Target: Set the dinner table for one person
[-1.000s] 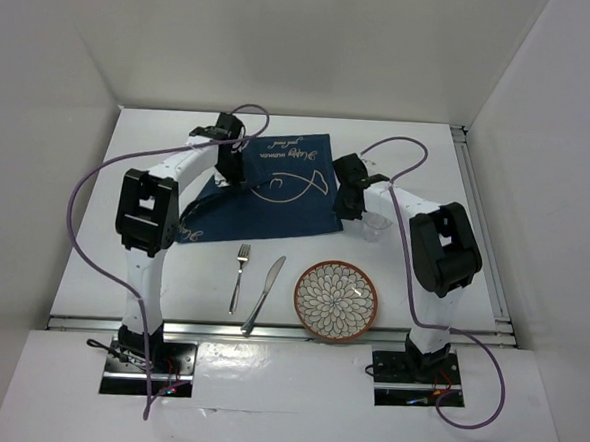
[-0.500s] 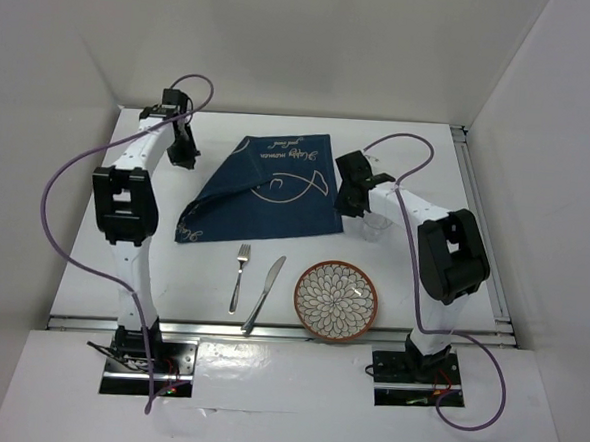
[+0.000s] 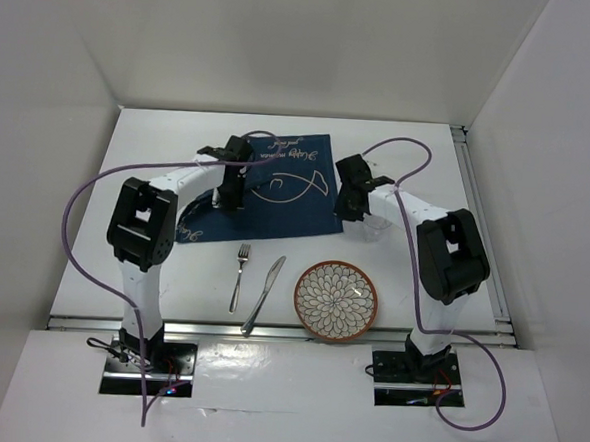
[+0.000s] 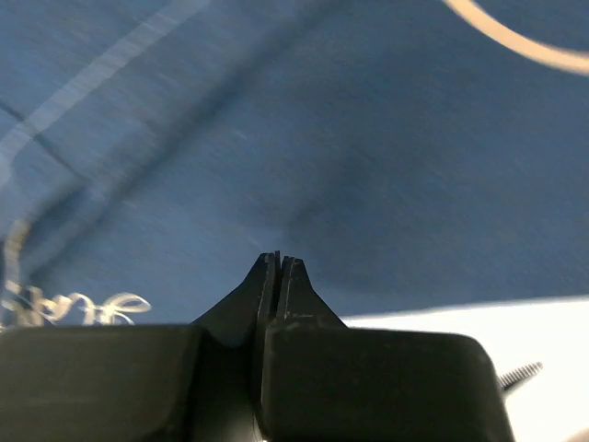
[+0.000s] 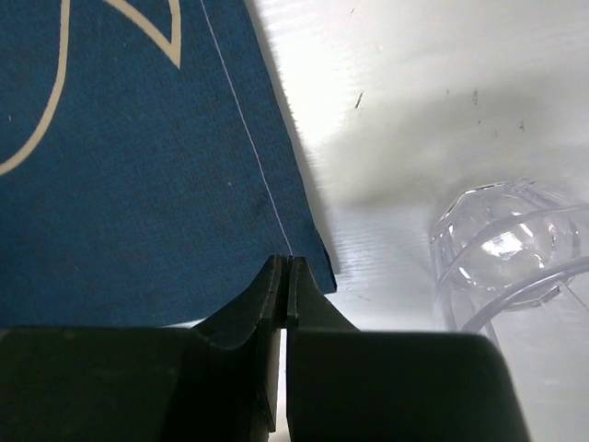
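Observation:
The right gripper's shut fingers rest on top of the placemat's flat corner, so the robot should open them and pinch a fold of cloth [image 5: 287,241] before shifting the placemat.
The dinner table [image 3: 419,158] is a white tabletop. A navy placemat [image 3: 287,195] with a white fish outline lies at its middle back, its left side folded over. My left gripper [image 3: 227,194] is shut with its tips over the placemat's left part; in the left wrist view [image 4: 279,261] blue cloth [image 4: 368,138] fills the frame. My right gripper [image 3: 348,210] is shut at the placemat's near right corner [image 5: 138,184], tips [image 5: 283,263] on its edge. A clear glass [image 3: 375,226] stands just right of it, also seen in the right wrist view [image 5: 506,249].
A fork [image 3: 240,276] and a knife [image 3: 264,294] lie side by side in front of the placemat. A patterned plate with a brown rim [image 3: 335,300] sits to their right near the front edge. White walls enclose the table on three sides.
My left gripper swung out to the far left back corner, then came back onto the placemat's left part. The right gripper has stayed at the placemat's corner.

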Available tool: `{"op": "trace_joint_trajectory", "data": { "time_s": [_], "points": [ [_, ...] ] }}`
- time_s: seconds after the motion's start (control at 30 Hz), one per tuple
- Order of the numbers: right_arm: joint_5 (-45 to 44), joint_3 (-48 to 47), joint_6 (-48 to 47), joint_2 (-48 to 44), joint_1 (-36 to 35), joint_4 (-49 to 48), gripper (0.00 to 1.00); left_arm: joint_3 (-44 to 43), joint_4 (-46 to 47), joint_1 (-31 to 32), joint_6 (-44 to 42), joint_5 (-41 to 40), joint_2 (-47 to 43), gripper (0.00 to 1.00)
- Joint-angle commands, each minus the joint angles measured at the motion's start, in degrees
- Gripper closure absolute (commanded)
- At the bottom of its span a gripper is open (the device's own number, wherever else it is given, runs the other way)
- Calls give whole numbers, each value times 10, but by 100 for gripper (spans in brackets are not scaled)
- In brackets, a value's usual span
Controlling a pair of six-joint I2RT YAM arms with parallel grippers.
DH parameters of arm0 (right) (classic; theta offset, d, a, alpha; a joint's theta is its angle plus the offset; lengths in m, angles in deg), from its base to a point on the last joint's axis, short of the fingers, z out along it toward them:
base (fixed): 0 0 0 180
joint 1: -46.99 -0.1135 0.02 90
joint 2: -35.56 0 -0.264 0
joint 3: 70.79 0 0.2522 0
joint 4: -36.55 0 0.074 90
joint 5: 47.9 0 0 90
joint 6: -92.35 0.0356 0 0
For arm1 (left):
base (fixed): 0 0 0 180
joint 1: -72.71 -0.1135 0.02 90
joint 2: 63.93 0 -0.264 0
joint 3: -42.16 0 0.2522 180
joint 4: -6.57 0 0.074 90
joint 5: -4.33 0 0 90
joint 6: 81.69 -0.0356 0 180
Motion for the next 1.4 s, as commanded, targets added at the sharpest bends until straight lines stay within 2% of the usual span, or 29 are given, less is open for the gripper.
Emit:
{"op": "trace_joint_trajectory", "data": {
  "time_s": [0.0, 0.07, 0.1, 0.13, 0.2, 0.23, 0.3, 0.4, 0.57, 0.63, 0.7, 0.73, 0.77, 1.0, 1.13, 1.27, 1.37],
  "points": [
    [18, 4, -18, -13, -5, -19, 100, -28, 17, -17, 0, -60, 18, 100],
    [39, -10, -34, -2, -5, -19, 100, -48, 11, -17, 0, -80, 24, 100],
    [44, -16, -34, 13, -5, -19, 76, -55, 6, -17, 0, -87, 33, 100],
    [44, -24, -34, 23, -5, -14, 59, -63, 6, -17, 0, -93, 44, 100],
    [49, -44, -41, 41, -5, -8, 44, -82, 0, -17, -6, -100, 55, 100],
    [44, -55, -41, 55, -5, -1, 32, -93, -7, -17, -6, -100, 67, 100],
    [36, -60, -41, 66, -5, 5, 27, -100, -12, -17, -6, -107, 73, 100],
    [27, -66, -41, 79, -11, 12, 27, -105, -12, -17, -6, -121, 88, 100],
    [35, -66, -41, 97, -11, 12, 30, -110, -17, -22, -6, -131, 99, 100],
    [46, -60, -47, 109, -11, 4, 42, -110, -17, -28, -6, -136, 99, 100],
    [53, -45, -47, 109, -11, -5, 62, -110, -17, -29, -6, -137, 99, 100],
    [58, -45, -47, 109, -11, -13, 86, -110, -17, -35, -6, -137, 99, 100],
    [58, -38, -41, 109, -11, -13, 99, -110, -17, -40, -11, -137, 99, 100],
    [27, -32, -24, 109, -11, -13, 100, -159, -23, -71, -11, -146, 117, 100],
    [21, -22, -24, 109, -11, -8, 100, -226, -37, -129, 10, -127, 138, 100],
    [21, -16, -19, 103, -11, -8, 100, -273, -24, -201, 39, -18, 168, 100],
    [27, -16, -19, 98, -17, -8, 100, -347, -68, -224, 50, 26, 196, 100]
  ]
}}
